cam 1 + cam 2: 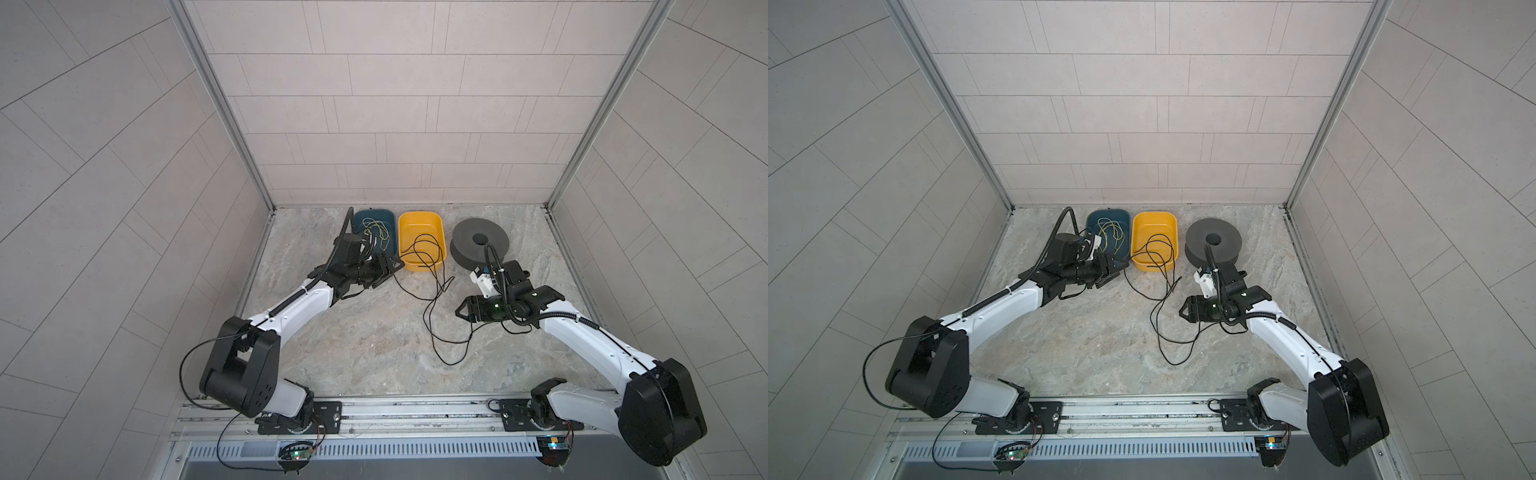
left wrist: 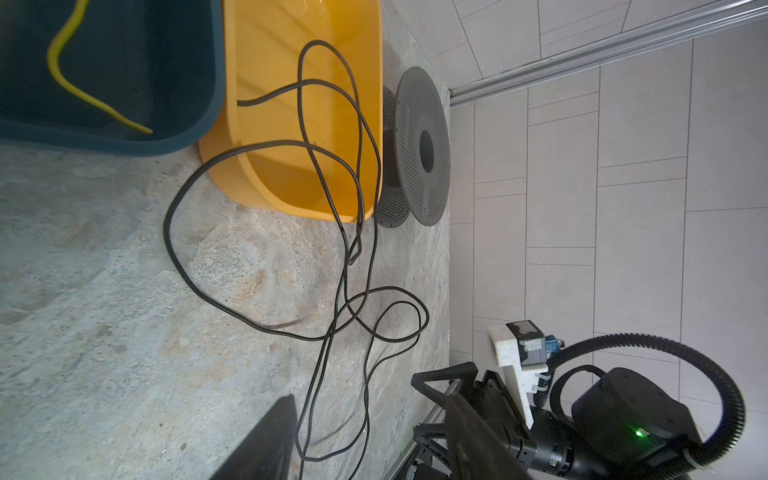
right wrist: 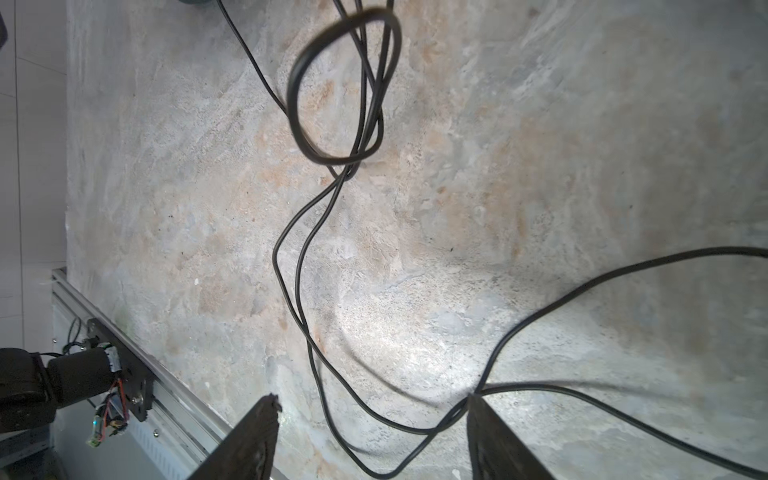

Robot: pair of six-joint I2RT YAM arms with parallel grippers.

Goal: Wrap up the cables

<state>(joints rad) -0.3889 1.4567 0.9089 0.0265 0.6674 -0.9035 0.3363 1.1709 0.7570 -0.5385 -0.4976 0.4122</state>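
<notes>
The parts of the cable at the yellow bin's front edge [image 1: 436, 266] are the next things that my right gripper should go to, and it should close there.
The cable [image 1: 432, 320], a thin black cord, lies in loose loops on the stone table [image 1: 353, 345] in both top views. Its far loops rest inside the yellow bin [image 1: 419, 224] and drape over the bin's front wall. My left gripper [image 1: 390, 272] hovers left of that bin, open. In the left wrist view, cable [image 2: 332, 332] strands run between its fingers [image 2: 270, 436] without being pinched. My right gripper [image 1: 458, 311] is low over the near loops and open. The cable [image 3: 316, 374] crosses between its fingers [image 3: 490, 432], brushing one tip.
A grey spool [image 1: 478, 245] lies flat right of the yellow bin, just behind my right wrist. A dark blue bin [image 1: 374, 216] with a yellow-green cord [image 1: 376, 232] sits left of the yellow bin. Tiled walls enclose three sides; a metal rail [image 1: 415, 411] runs along the front.
</notes>
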